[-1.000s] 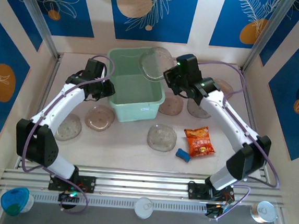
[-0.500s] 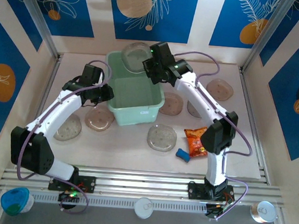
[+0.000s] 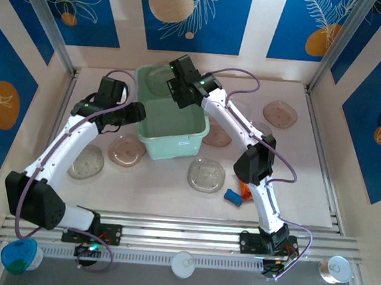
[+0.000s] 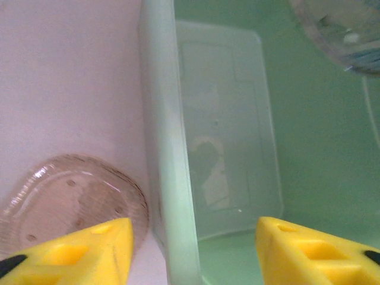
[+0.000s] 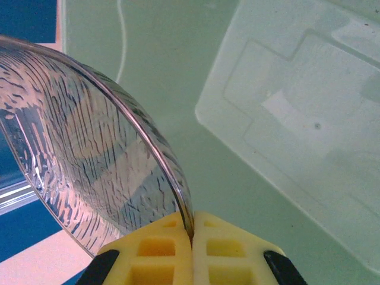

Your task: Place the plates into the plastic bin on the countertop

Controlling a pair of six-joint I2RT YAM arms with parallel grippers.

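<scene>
I will let go of the clear ribbed plate with my right gripper on the bin's bottom, beside the bin's side (image 3: pixel 155 111) that is nearest my left gripper.
My right gripper (image 3: pixel 175 91) (image 5: pixel 193 230) hangs over the back of the mint-green plastic bin (image 3: pixel 198 126), shut on the rim of a clear ribbed plate (image 3: pixel 157 78) (image 5: pixel 89 154). The plate stands tilted above the bin's bare floor (image 5: pixel 297 119). At the bin's left side my left gripper (image 3: pixel 137 113) (image 4: pixel 190 255) is open, one yellow finger (image 4: pixel 65 252) outside the wall (image 4: pixel 169 178) and the other inside. Smoky plates lie on the countertop at left (image 3: pixel 86 161), front left (image 3: pixel 127 150) (image 4: pixel 71 196), front (image 3: pixel 206 175), right of the bin (image 3: pixel 219 135) and far right (image 3: pixel 280 113).
An orange-red snack packet (image 3: pixel 242 186) lies partly under the right arm's elbow, with a small blue object (image 3: pixel 233 197) beside it. Cream walls with blue panels close the countertop (image 3: pixel 172 194) on three sides. The right arm stretches diagonally across the right half.
The right gripper has carried the plate leftward, from the bin's back right corner to over its back left part. The left gripper has shifted slightly back along the bin's left wall.
</scene>
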